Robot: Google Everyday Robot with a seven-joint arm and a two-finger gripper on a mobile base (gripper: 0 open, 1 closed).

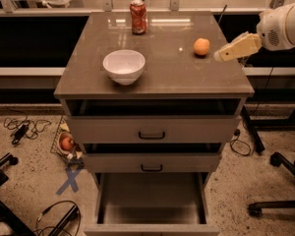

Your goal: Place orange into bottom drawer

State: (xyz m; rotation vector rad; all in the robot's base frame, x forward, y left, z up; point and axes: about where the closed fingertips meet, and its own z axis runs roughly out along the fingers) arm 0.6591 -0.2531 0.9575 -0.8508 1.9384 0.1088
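Next, my right gripper will move to the orange [201, 47] on the cabinet top and close around it.
The orange [201, 46] sits on the grey-brown cabinet top [187, 73], toward the back right. My gripper [222, 56] comes in from the right, its tan fingers [238, 46] pointing left and down, just right of the orange and apart from it. It holds nothing. The bottom drawer [151, 200] is pulled far out, with a bare grey floor. The two shallower drawers above it stand slightly open.
A white bowl [124, 66] stands on the cabinet top left of centre. A red can [138, 16] stands at the back. A wire basket with a reddish fruit [67, 143] and cables lie on the floor at left. Chair bases stand at right.
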